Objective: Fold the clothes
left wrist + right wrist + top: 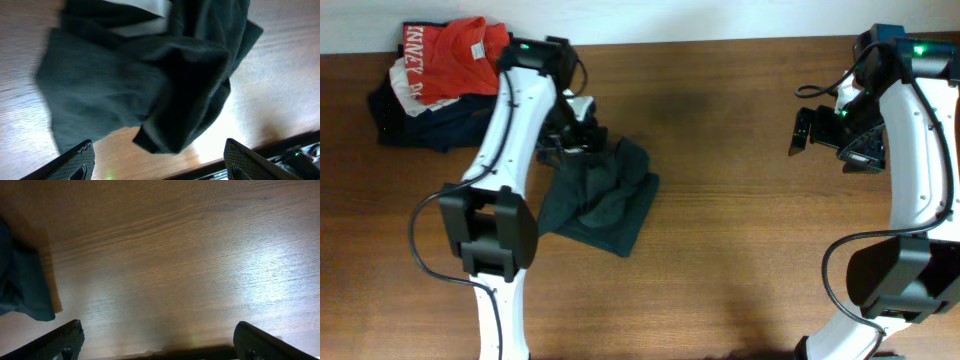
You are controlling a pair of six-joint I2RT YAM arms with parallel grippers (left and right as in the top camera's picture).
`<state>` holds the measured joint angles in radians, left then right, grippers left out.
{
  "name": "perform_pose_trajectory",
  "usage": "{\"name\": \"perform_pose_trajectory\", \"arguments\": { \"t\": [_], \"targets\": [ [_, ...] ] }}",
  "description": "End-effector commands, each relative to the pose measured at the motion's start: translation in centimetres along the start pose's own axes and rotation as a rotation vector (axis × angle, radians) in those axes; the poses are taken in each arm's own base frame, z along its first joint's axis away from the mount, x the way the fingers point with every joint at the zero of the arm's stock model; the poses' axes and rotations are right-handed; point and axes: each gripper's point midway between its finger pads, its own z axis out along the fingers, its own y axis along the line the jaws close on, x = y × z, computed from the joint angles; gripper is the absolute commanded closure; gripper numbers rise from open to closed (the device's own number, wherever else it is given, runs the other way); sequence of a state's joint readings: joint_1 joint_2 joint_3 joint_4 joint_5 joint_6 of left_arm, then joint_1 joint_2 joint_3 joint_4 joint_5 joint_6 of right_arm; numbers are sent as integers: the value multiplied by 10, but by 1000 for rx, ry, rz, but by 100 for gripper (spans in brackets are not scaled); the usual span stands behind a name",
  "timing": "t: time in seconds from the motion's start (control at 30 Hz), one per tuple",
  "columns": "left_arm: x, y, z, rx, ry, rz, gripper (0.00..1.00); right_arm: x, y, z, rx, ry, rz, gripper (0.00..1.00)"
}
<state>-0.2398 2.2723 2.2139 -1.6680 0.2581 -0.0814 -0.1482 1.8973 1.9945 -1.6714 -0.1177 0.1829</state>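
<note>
The T-shirt is bunched in a heap with a thick fold lying over it, so the robot's left gripper should take that fold (617, 183) and pull it open before folding.
The clothes (603, 197), a very dark T-shirt, lie in a crumpled heap on the wooden table (740, 230), left of centre. My left gripper (572, 135) hovers at the heap's far left edge. In the left wrist view the clothes (125, 80) fill the upper frame, with a pale patch showing near the top. The left gripper (160, 165) is open, its fingers (75, 162) wide apart with the shirt and some bare wood showing between them. My right gripper (813, 131) is off to the right, well away from the shirt. The right gripper (160, 347) is open over bare wood, and a corner of the clothes (22, 285) shows at the left edge.
A pile of other garments sits at the table's back left corner: a red-orange shirt (452, 55) with white lettering on top of dark navy cloth (415, 122). The table's far edge meets a white wall behind it.
</note>
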Motion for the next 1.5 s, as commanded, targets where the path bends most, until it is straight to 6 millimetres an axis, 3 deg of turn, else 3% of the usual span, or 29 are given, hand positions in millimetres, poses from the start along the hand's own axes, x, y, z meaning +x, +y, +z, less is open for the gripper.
{"name": "perform_pose_trajectory", "arguments": {
  "t": [0.0,0.13,0.2,0.23,0.27,0.3,0.47,0.6,0.7,0.77,0.83,1.03,1.1,1.17,1.23,1.27,1.37,1.47],
  "targets": [
    [0,-16,12,-9,11,66,18,-1,1,-2,-8,-11,-3,1],
    [-3,-13,24,-31,33,68,18,0,2,-2,-12,-6,-2,2],
    [-5,-11,35,-33,60,70,26,0,2,-2,-12,-6,-2,1],
    [-5,-10,37,-34,67,68,47,0,2,-2,-12,-7,-2,1],
    [-5,-10,38,-34,70,67,87,0,2,-2,-12,-7,-2,1],
    [-5,-10,38,-34,70,67,99,0,2,-2,-12,-7,-2,1],
    [9,-10,37,-27,125,58,100,0,2,-2,-12,-6,-2,1],
    [19,-48,6,114,54,109,100,3,1,-2,-10,4,0,1],
    [32,-67,-19,107,-13,135,100,7,0,-3,-6,20,2,1],
    [40,-76,-25,107,-25,136,100,7,0,-3,-6,20,1,1],
    [54,-80,-15,97,23,142,100,7,0,-3,-6,20,1,1],
    [117,-61,58,22,341,66,97,4,1,-2,-8,11,0,1],
    [125,-56,72,13,377,58,88,2,1,-2,-10,1,-1,1],
    [128,-55,75,12,387,62,70,0,1,-2,-11,-6,-2,1],
    [128,-58,68,25,387,87,28,-2,2,-3,-13,-14,-3,1],
    [128,-60,62,29,387,103,22,-2,2,-3,-13,-15,-3,1],
    [110,-72,35,62,264,149,20,-1,2,-3,-13,-12,-3,1],
    [75,-38,-7,-76,64,80,20,0,2,-2,-12,-6,-2,1]
  ]
}}
